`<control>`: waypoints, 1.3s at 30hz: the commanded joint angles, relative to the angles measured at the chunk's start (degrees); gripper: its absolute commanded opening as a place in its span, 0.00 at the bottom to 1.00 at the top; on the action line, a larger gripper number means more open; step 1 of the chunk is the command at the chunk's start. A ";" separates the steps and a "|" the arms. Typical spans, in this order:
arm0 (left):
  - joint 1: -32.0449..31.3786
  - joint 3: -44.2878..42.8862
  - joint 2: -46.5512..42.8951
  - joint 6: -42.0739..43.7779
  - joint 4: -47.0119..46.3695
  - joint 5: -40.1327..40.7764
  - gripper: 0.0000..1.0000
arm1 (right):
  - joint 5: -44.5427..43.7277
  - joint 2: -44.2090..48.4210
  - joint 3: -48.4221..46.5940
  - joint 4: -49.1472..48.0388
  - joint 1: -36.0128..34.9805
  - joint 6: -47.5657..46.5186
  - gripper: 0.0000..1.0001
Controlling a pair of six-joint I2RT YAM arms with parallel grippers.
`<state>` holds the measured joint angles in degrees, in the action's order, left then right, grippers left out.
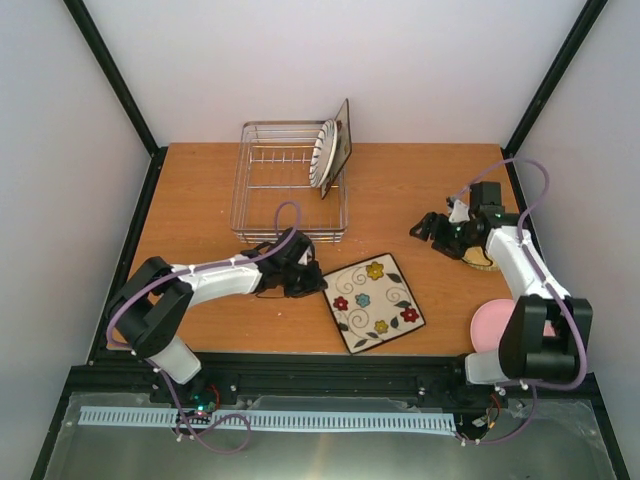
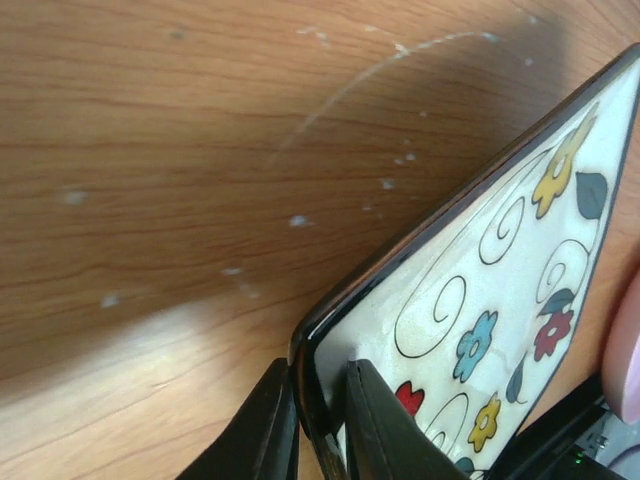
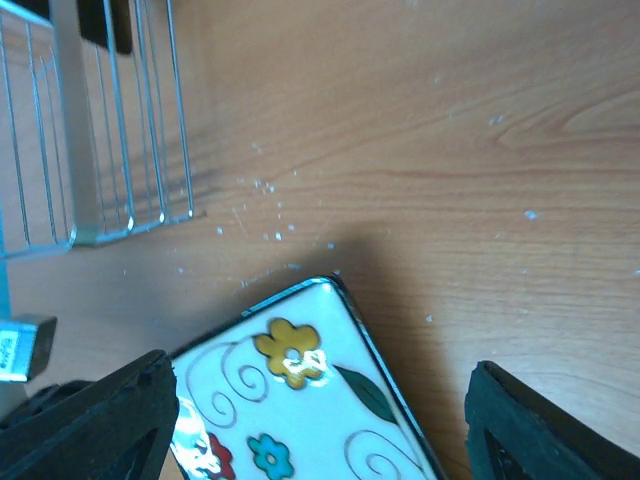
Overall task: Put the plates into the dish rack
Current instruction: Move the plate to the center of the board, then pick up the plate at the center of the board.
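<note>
I am pinching the floral plate at its corner with my left gripper, so next I open it and take the rim (image 1: 331, 303) beside the red flower, with my right gripper opposite.
The square white floral plate (image 1: 375, 302) with its dark rim lies flat on the table in front of the dish rack (image 1: 262, 185). My left gripper (image 1: 318, 283) is shut on this plate's left rim; in the left wrist view (image 2: 320, 420) one finger sits outside the rim and one inside on the floral plate (image 2: 500, 290). A striped plate (image 1: 325, 155) stands upright at the rack's right end. My right gripper (image 1: 425, 228) hangs open and empty at the right, beside the tan plate (image 1: 482, 262). The pink plate (image 1: 487, 325) lies near the right arm's base.
In the right wrist view the floral plate's corner (image 3: 300, 410) shows between the wide-open fingers, with the wire dish rack (image 3: 100, 120) at upper left. Black frame posts and white walls border the table.
</note>
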<state>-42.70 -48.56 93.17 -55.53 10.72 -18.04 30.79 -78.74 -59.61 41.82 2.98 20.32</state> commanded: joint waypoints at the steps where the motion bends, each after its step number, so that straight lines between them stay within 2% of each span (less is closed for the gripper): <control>1: 2.05 3.29 -2.62 4.41 10.75 7.53 0.01 | 7.59 -4.19 2.69 -2.58 0.27 -4.52 0.78; 6: 3.94 5.78 -3.68 4.58 10.26 7.96 0.01 | 13.66 -8.15 5.03 -7.47 -0.10 -3.14 0.78; 14: 4.65 4.28 -4.00 6.59 10.89 9.88 0.01 | 18.76 -13.38 13.00 -19.44 -0.94 0.31 0.80; 21: 8.02 6.00 -5.03 8.63 9.93 8.71 0.01 | 20.57 -19.07 13.80 -25.75 -2.60 1.29 0.78; 26: 10.59 6.00 -6.12 11.13 10.06 7.59 0.02 | 19.71 -22.66 14.12 -26.57 -4.78 0.28 0.78; 31: 10.88 5.67 -6.27 11.31 9.89 3.82 0.18 | 17.21 -21.44 13.73 -24.00 -5.98 -1.69 0.78; 35: 10.80 7.93 -9.61 8.95 9.45 1.39 0.27 | 15.30 -19.59 13.44 -21.15 -5.98 -2.44 0.78; 39: 10.05 9.04 -14.46 8.54 10.40 -1.47 0.42 | 13.42 -17.16 14.56 -18.74 -6.05 -3.25 0.77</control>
<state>-32.16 -40.16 83.37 -45.98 20.18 -15.81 49.19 -98.26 -46.41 18.68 -2.72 19.05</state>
